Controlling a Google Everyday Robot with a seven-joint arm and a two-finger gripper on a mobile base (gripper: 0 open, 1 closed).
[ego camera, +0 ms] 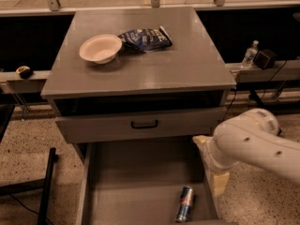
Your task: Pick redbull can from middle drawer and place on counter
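Note:
My gripper should go down to the redbull can next and close on its far half (187, 197), which is nearer the black handle.
The redbull can (184, 204) lies on its side on the floor of the open middle drawer (136, 182), near its front right corner. The counter (154, 67) is the grey cabinet top above. My gripper (211, 165) is at the end of the white arm coming in from the right. It hovers over the drawer's right wall, just above and to the right of the can. Its two tan fingers (219, 184) stand apart, open and empty, not touching the can.
A white bowl (100, 48) and a dark blue snack bag (144, 39) sit on the counter's back left. A partly open upper drawer front with a black handle (144, 124) hangs above the middle drawer. A water bottle (250, 54) and a black box (265, 58) stand on the right ledge.

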